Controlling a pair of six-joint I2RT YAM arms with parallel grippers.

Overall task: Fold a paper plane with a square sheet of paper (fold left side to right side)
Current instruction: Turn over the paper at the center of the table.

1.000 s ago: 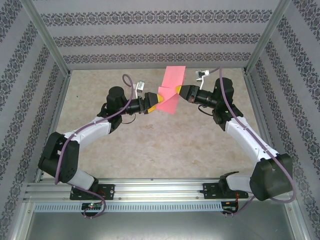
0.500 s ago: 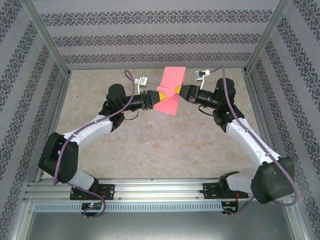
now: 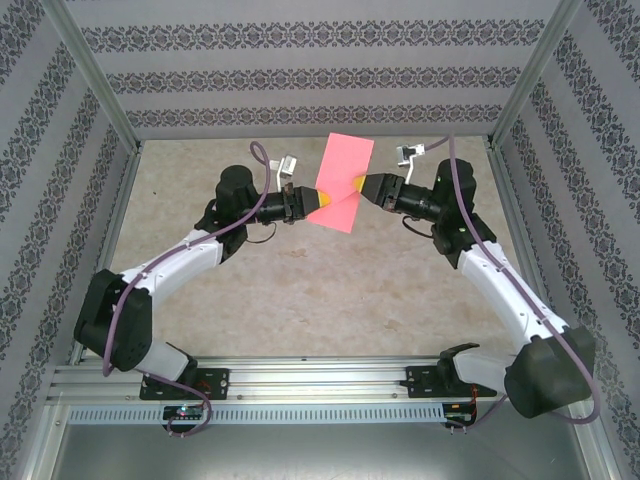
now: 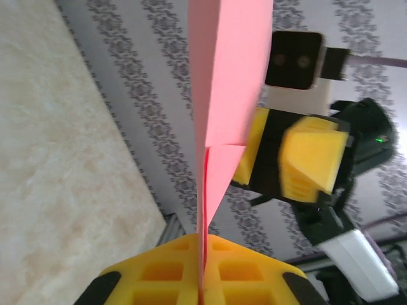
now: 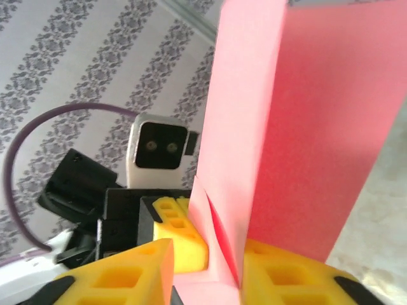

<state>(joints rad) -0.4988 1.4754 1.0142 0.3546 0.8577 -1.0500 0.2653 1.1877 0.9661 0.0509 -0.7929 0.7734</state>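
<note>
Next, my left gripper releases the paper flat on the middle of the beige tabletop (image 3: 333,260), between the two arms.
The square sheet of paper (image 3: 347,165), salmon-pink and folded into a tall strip with a tucked lower corner, hangs in the air between both grippers over the far middle of the table. My left gripper (image 3: 319,203) comes in from the left and is shut on the paper's lower edge; in the left wrist view the paper (image 4: 229,76) runs edge-on into the closed yellow pads (image 4: 165,270). My right gripper (image 3: 361,186) faces it from the right. In the right wrist view the paper (image 5: 305,127) stands between the parted fingers of my right gripper (image 5: 210,270), against the right one, with a gap on the left.
The beige tabletop (image 3: 300,290) lies below the arms. Patterned walls (image 3: 320,80) and aluminium posts (image 3: 100,90) close in the back and sides. A metal rail (image 3: 320,378) carrying the arm bases runs along the near edge.
My left gripper has closed onto the paper's lower edge. My right gripper, shut on the paper before, has parted its jaws. The paper has stayed nearly in place.
</note>
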